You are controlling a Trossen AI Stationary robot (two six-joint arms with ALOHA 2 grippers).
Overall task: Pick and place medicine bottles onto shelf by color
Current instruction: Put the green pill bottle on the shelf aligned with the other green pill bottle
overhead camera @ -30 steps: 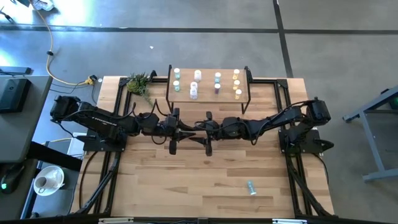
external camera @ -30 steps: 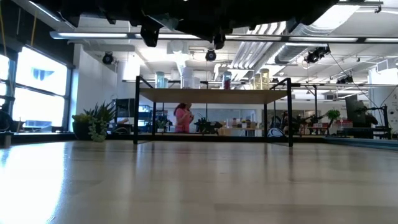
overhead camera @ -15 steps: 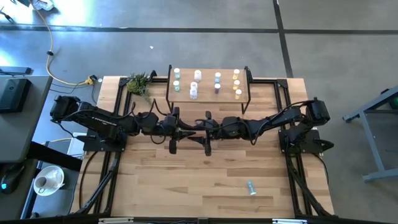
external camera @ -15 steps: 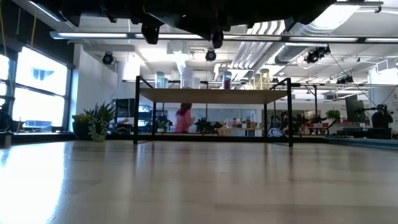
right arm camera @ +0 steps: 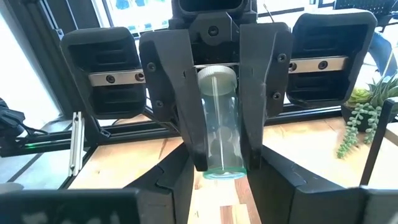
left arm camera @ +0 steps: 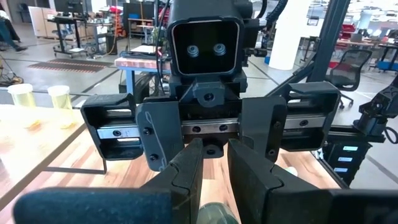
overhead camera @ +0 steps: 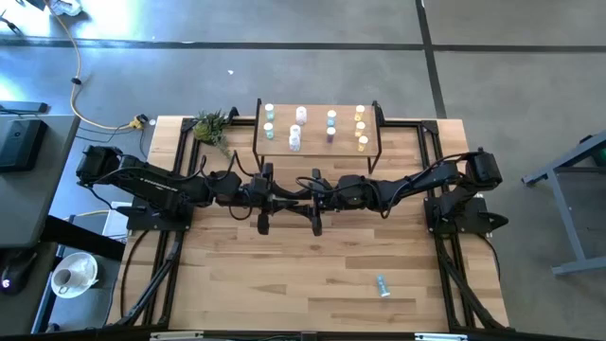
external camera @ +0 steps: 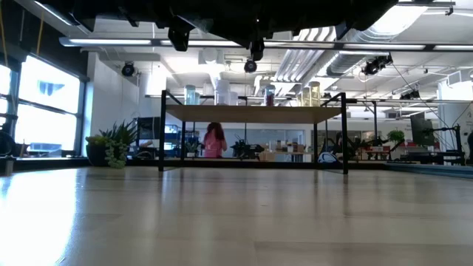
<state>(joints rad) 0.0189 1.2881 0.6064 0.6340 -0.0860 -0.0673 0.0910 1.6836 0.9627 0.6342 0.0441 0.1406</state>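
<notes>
The bottle's cap end is deep in the robot's left gripper, so next the right gripper opens wider and grips the bottle's base (right arm camera: 224, 172) before the left gripper opens.
My two grippers meet nose to nose above the middle of the table. My left gripper (overhead camera: 284, 198) is shut on a teal-green medicine bottle (right arm camera: 221, 124) with a white cap. My right gripper (overhead camera: 306, 198) faces it, and its fingers (left arm camera: 186, 168) stand narrowly apart on either side of the bottle's base end (left arm camera: 217, 214). The shelf (overhead camera: 346, 144) stands on thin black legs at the table's far middle, with several bottles upright on it in colour groups. One more bottle (overhead camera: 382, 285) lies on its side near the table's front right. My left gripper pinches the bottle's side walls (right arm camera: 205, 118) between its two fingers, which come level from the table's left and lie along the bottle. The cap end (right arm camera: 216, 73) is back toward the palm and the base (right arm camera: 224, 169) sticks out past the fingertips. The bottle is level, clear of the table. My right gripper: I cannot tell whether its fingers touch the bottle's base end.
A small green plant (overhead camera: 212, 126) stands left of the shelf at the table's far edge. The near half of the wooden tabletop (overhead camera: 284, 284) holds only the lying bottle. A person in pink (external camera: 214, 140) shows in the room beyond the shelf.
</notes>
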